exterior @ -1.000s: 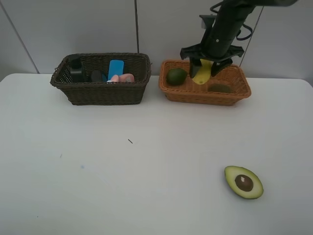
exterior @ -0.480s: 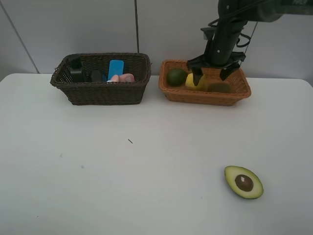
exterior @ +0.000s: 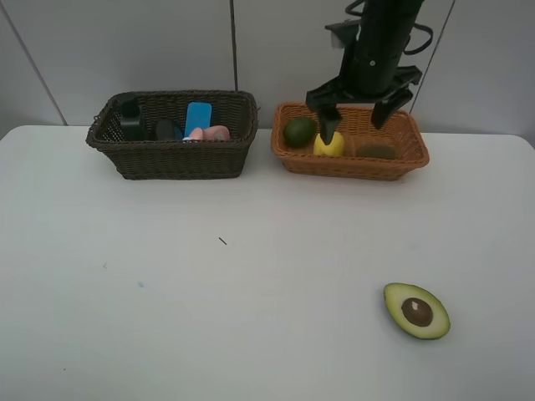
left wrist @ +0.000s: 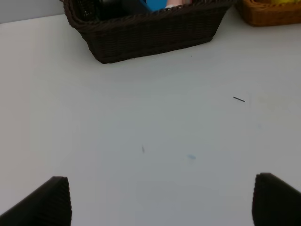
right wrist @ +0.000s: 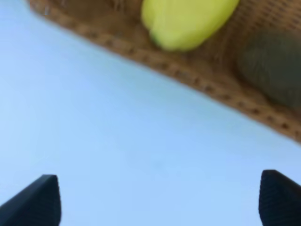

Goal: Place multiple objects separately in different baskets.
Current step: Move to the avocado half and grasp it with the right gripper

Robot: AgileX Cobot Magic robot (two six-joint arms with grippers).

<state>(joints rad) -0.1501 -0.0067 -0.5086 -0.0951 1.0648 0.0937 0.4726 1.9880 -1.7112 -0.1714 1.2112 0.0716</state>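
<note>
The robot's right gripper will move to the avocado half on the table next and close across its wide part [exterior: 417, 312] around the brown pit.
The orange-tan basket [exterior: 401, 159] holds the green lime [exterior: 299, 131], the yellow lemon [exterior: 328, 144] and the brown kiwi [exterior: 377, 151]. My right gripper [exterior: 355, 117] hangs open and empty above the table just in front of that basket, its fingers clear of the lemon. In the right wrist view the lemon [right wrist: 188, 21] lies inside the rim, apart from the open gripper [right wrist: 160, 200]. The dark brown basket [exterior: 175, 159] holds the pump bottle [exterior: 129, 119], grey cup [exterior: 165, 129], blue eraser [exterior: 198, 117] and pink bottle [exterior: 213, 133]. The avocado half [exterior: 416, 311] lies on the table at front right. My left gripper [left wrist: 160, 202] is open and empty over the table.
The white table [exterior: 209, 292] runs to a grey wall behind the baskets. A small dark speck [exterior: 222, 241] lies mid-table. The left wrist view shows the dark basket [left wrist: 150, 30] and a corner of the orange basket [left wrist: 273, 12].
The right gripper lowered the lemon into the orange-tan basket, opened and let it go, then rose a little. The lemon now rests between the lime and the kiwi.
</note>
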